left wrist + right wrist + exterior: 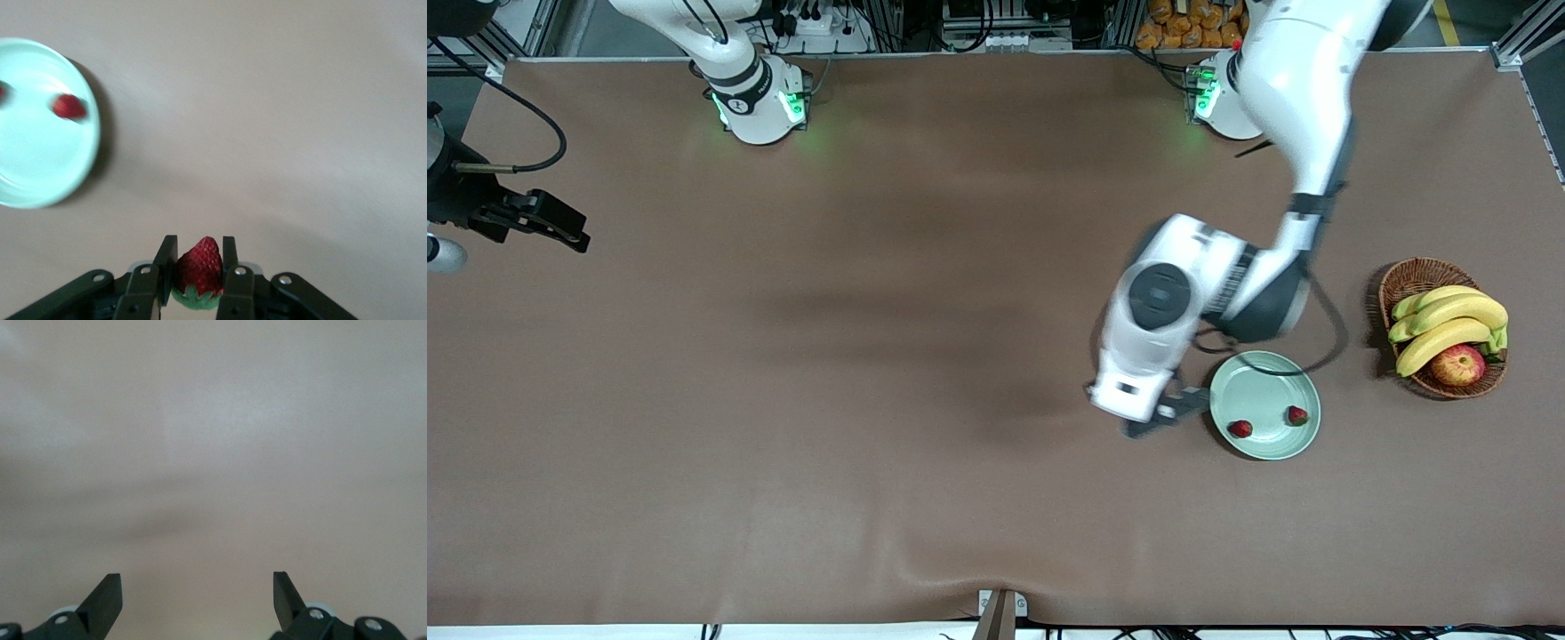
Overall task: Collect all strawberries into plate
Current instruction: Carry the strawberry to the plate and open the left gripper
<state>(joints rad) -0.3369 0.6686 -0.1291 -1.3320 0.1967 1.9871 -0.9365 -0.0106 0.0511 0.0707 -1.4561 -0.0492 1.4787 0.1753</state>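
I need to use my left gripper to set the third strawberry down close to the rim of the mint-green plate [1262,367] [7,172] nearest my base.
The pale mint-green plate [1258,384] lies toward the left arm's end of the table and holds two strawberries [1240,429] [1297,414]. My left gripper [1159,419] is just beside the plate's rim, on the side toward the right arm's end, and hovers well above the bare table. It is shut on the third strawberry [199,265], tip outward, green cap between the fingers. The left wrist view also shows the plate [40,157] with two strawberries [69,107] on it. My right gripper [569,229] waits open and empty at the right arm's end of the table; it also shows in the right wrist view [197,590].
A brown wicker basket [1405,277] with bananas [1449,324] and a red-yellow apple [1458,364] stands beside the plate at the left arm's end of the table. A black cable [1325,351] from the left arm hangs over the plate's farther rim.
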